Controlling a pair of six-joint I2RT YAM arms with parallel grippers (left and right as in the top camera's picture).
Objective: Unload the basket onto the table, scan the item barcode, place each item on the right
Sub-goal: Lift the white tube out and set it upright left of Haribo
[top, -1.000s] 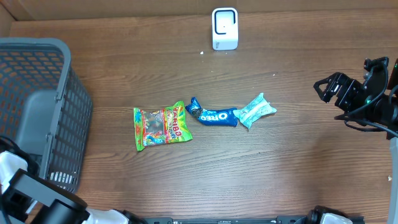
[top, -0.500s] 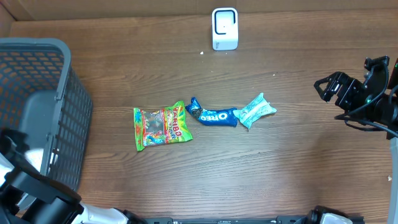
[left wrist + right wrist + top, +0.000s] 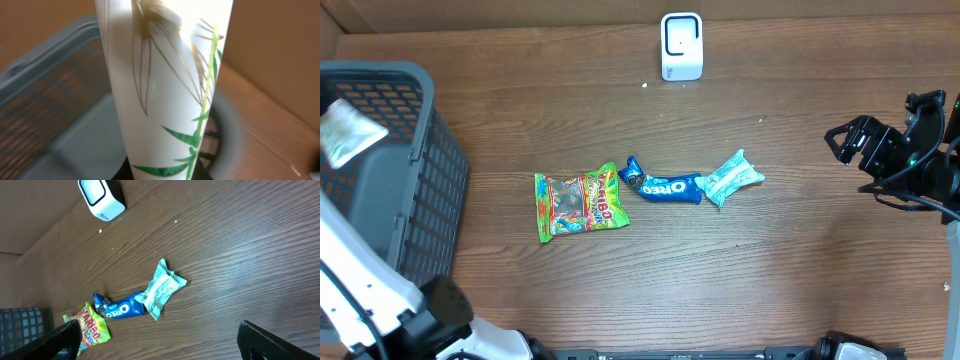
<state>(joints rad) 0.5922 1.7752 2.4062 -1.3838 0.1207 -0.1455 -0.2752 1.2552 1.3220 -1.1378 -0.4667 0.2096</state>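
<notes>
My left gripper needs to set the white packet on the table (image 3: 522, 194) between the Haribo bag and the grey basket and let go of it.
My left gripper (image 3: 167, 174) is shut on a white packet printed with green bamboo leaves (image 3: 165, 85), which fills the left wrist view. From overhead the same packet (image 3: 350, 130) hangs high above the grey basket (image 3: 425, 160); the left fingers are hidden there. The white barcode scanner (image 3: 681, 45) stands at the table's far edge, also in the right wrist view as the scanner (image 3: 101, 199). My right gripper (image 3: 848, 140) hovers open at the right side, nothing between its jaws, and its right wrist view shows the gripper (image 3: 165, 345) wide apart.
A Haribo bag (image 3: 580, 203), a blue Oreo pack (image 3: 665, 186) and a teal packet (image 3: 731, 176) lie in a row mid-table. The basket (image 3: 45, 105) takes up the left side. A cardboard wall runs along the back.
My left arm has swung up from low in the basket, lifting the white packet high over it. The right arm and the table items stay put.
</notes>
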